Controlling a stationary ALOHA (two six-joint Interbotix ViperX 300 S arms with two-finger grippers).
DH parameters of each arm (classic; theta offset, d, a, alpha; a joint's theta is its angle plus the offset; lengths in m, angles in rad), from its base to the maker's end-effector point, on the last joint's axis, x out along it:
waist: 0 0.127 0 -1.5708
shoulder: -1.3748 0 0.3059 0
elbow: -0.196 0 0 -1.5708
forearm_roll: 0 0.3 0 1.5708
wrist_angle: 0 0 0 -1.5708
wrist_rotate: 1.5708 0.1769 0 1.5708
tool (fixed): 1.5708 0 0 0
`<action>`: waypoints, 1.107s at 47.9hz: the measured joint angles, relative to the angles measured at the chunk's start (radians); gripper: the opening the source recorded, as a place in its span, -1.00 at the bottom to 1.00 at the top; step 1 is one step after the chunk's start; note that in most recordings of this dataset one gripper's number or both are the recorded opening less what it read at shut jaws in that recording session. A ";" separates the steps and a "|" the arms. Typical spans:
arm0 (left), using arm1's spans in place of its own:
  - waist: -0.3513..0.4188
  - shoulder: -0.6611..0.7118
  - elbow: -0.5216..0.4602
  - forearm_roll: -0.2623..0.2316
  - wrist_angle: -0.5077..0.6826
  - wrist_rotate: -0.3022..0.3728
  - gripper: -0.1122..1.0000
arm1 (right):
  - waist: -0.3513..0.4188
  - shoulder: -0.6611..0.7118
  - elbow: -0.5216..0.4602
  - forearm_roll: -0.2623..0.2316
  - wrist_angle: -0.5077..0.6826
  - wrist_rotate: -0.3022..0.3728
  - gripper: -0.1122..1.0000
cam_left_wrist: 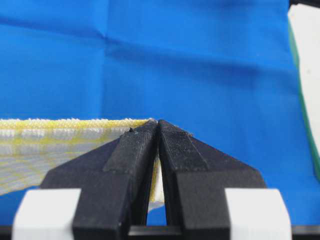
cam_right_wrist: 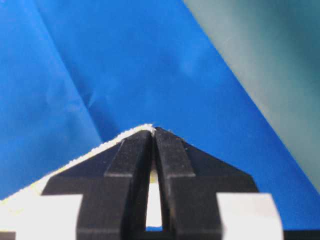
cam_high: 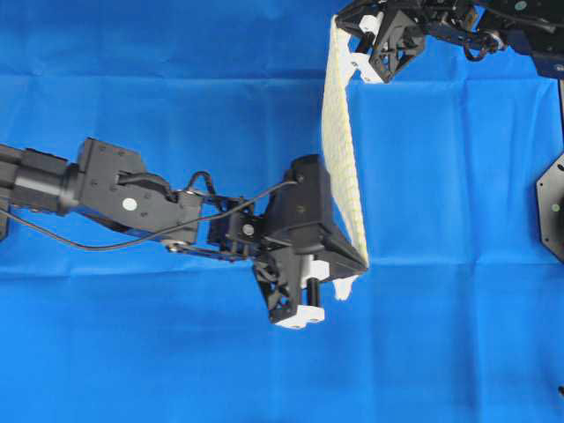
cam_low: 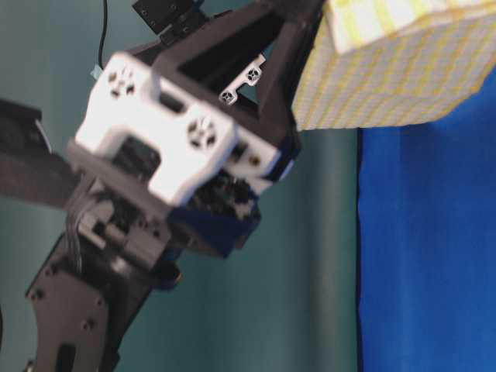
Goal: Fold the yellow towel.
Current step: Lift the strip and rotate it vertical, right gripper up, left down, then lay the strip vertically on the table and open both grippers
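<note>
The yellow towel's far corner, now held above the blue sheet, will be let go by my right gripper on the bare blue sheet just ahead of its fingertips (cam_high: 284, 58).
The yellow towel (cam_high: 342, 150), white with a fine yellow check, hangs stretched in the air above the blue sheet, seen almost edge-on from overhead. My left gripper (cam_high: 363, 261) is shut on its near corner. My right gripper (cam_high: 338, 25) is shut on its far corner at the top. In the left wrist view the towel (cam_left_wrist: 50, 145) runs off to the left from the pinched fingertips of the left gripper (cam_left_wrist: 158, 123). The right wrist view shows a white edge of towel (cam_right_wrist: 75, 160) leaving the closed tips of the right gripper (cam_right_wrist: 152, 130). At table level the towel (cam_low: 395, 77) hangs at upper right.
A plain blue sheet (cam_high: 176, 352) covers the table under both arms. A black mount (cam_high: 552, 207) sits at the right edge. At table level the left arm (cam_low: 170, 155) fills the foreground, with the sheet's edge (cam_low: 358, 256) beside a teal wall.
</note>
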 measured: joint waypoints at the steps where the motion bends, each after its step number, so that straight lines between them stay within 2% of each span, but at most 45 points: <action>1: 0.000 0.002 -0.005 0.000 0.003 0.000 -0.77 | 0.002 0.002 0.000 -0.003 0.000 0.000 -0.76; 23: 0.000 0.009 -0.008 0.002 0.006 0.000 -0.77 | 0.000 0.002 0.000 -0.003 0.000 0.000 -0.76; 34: -0.002 -0.011 0.091 0.002 -0.038 0.002 -0.77 | 0.012 0.035 -0.032 -0.003 0.000 -0.002 -0.76; 44: -0.017 -0.067 0.210 0.000 -0.132 0.000 -0.77 | 0.048 0.114 -0.110 -0.003 0.002 -0.005 -0.76; 53: -0.028 -0.107 0.302 0.002 -0.163 -0.005 -0.77 | 0.072 0.189 -0.184 -0.005 0.015 -0.006 -0.76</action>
